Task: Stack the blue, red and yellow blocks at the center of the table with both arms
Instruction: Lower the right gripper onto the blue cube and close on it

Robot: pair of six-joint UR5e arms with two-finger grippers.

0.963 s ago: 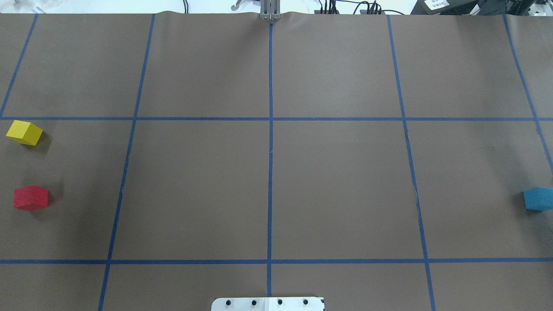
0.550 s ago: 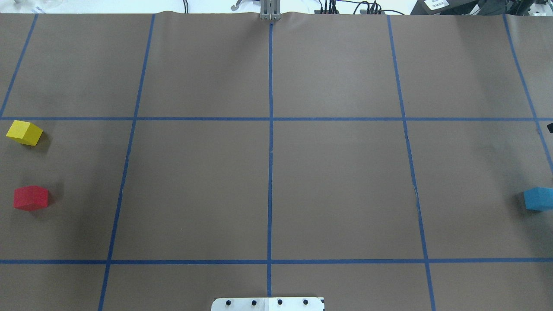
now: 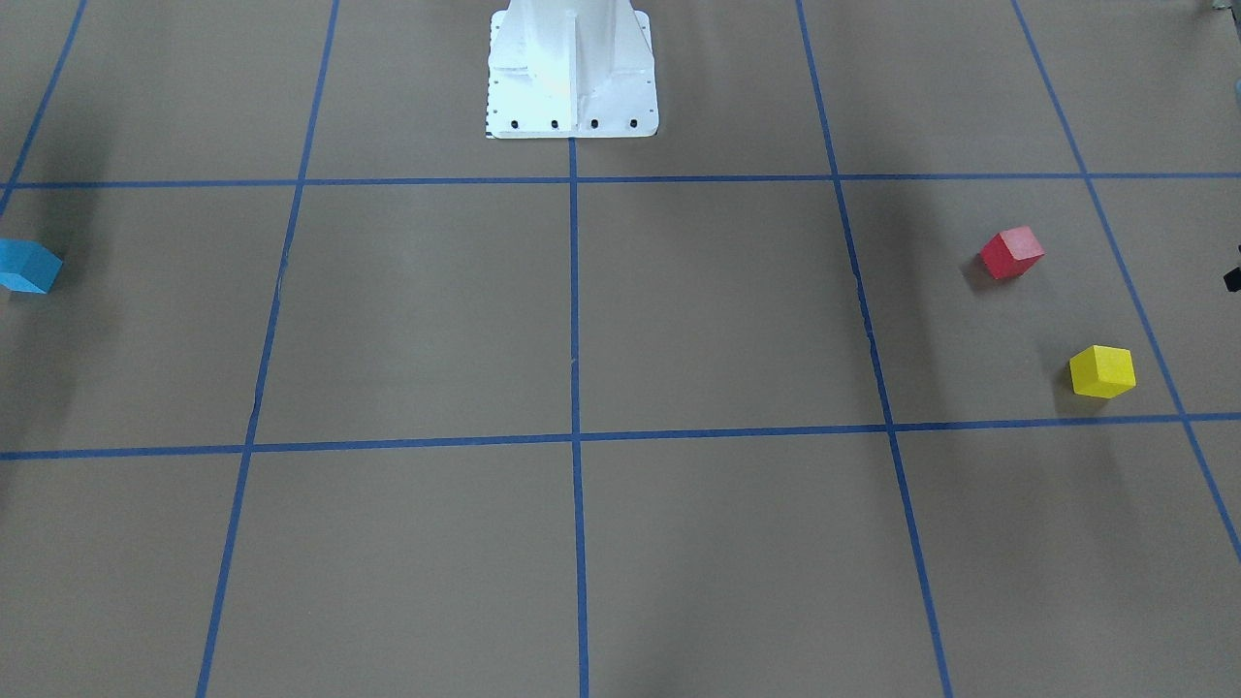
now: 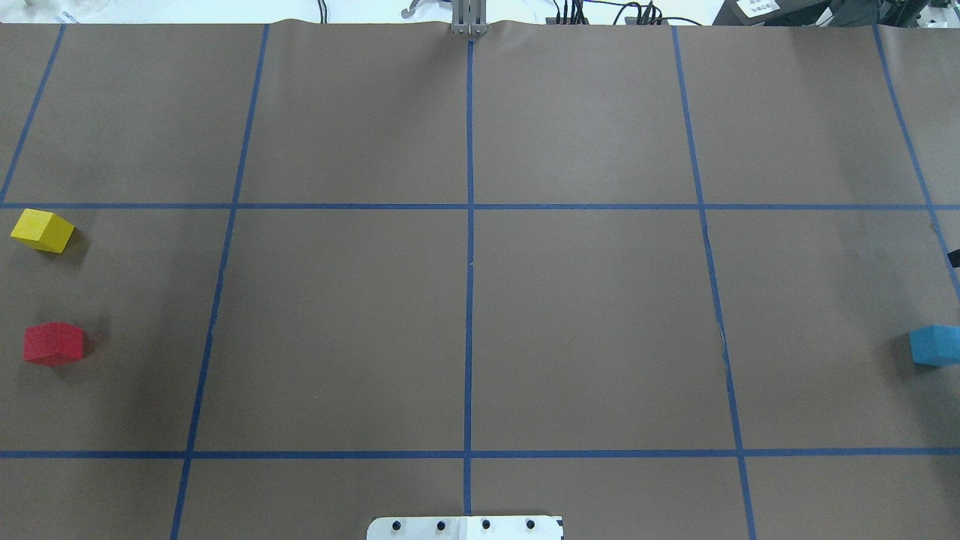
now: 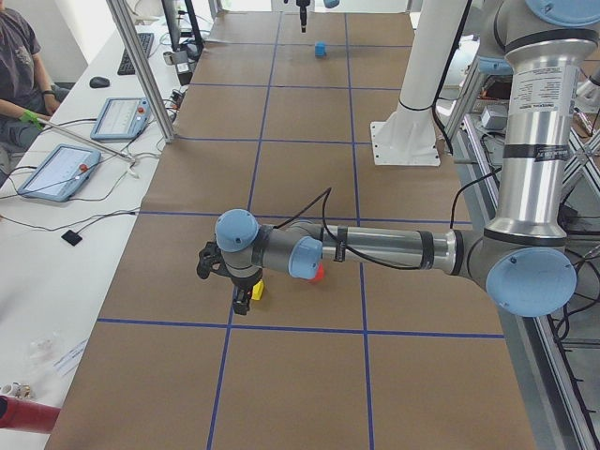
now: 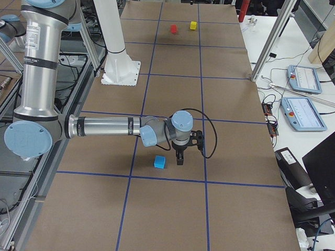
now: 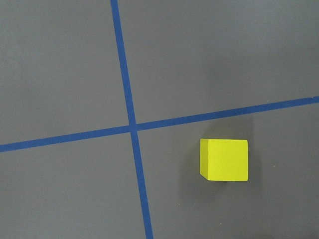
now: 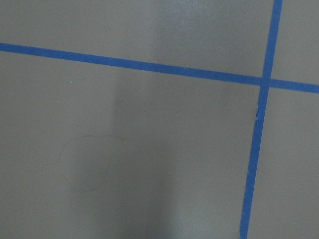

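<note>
I move my right gripper to the upper part of the blue block (image 3: 31, 258) next and close it there.
The yellow block (image 4: 43, 230) and the red block (image 4: 52, 343) lie at the table's far left; the blue block (image 4: 934, 345) lies at the far right. In the exterior left view my left gripper (image 5: 242, 302) hangs right beside the yellow block (image 5: 257, 291); I cannot tell if it is open. The left wrist view shows the yellow block (image 7: 224, 159) on the table, with no fingers in it. In the exterior right view my right gripper (image 6: 179, 157) hangs just beside the blue block (image 6: 159, 162); its state is unclear. The right wrist view shows only paper and tape.
Brown paper with a blue tape grid (image 4: 469, 262) covers the table. The white robot pedestal (image 3: 570, 73) stands at the near middle edge. Metal frame posts (image 5: 141, 66), tablets (image 5: 56, 172) and an operator (image 5: 19, 56) are along the far side.
A black bit of the right gripper has come in at the overhead view's right edge and moved down toward the blue block. The three blocks have not moved.
</note>
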